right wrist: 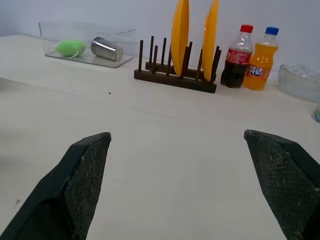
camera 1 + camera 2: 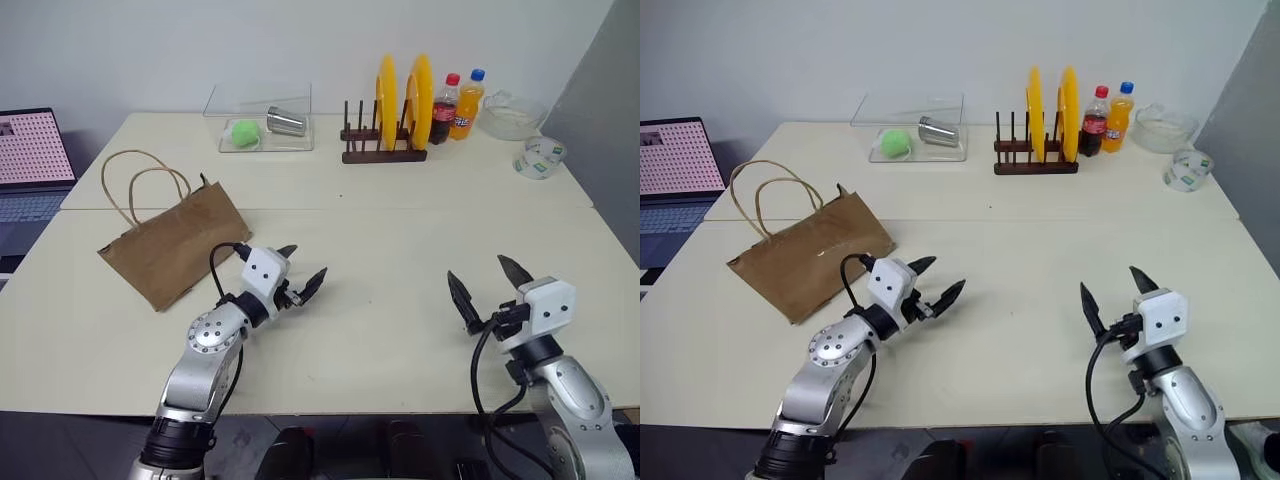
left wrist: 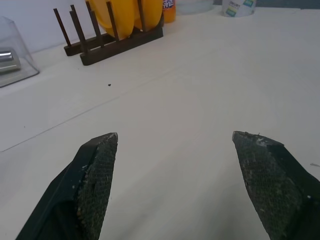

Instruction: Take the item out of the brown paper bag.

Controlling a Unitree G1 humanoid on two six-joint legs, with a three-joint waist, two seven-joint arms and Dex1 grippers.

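Note:
The robot's left gripper will next move to the looped tops of the tan cord handles (image 2: pixel 141 173) on the brown paper bag and close there.
The brown paper bag (image 2: pixel 178 243) lies flat and creased on the left part of the cream table (image 2: pixel 400 240), its two tan cord handles looped toward the far side. Whatever item it holds is hidden inside. My left gripper (image 2: pixel 302 270) hovers open just right of the bag's near corner, pointing away from it, nothing between its black fingers (image 3: pixel 95 175). Open as well, my right gripper (image 2: pixel 490 280) hangs over the near right of the table, empty, far from the bag.
At the back stand a clear tray (image 2: pixel 262 120) with a green ball and a metal cup, a wooden rack (image 2: pixel 385 150) with two yellow plates, two soda bottles (image 2: pixel 456 105), a glass bowl (image 2: pixel 512 115) and a tape roll (image 2: pixel 540 157). A laptop (image 2: pixel 32 160) sits left.

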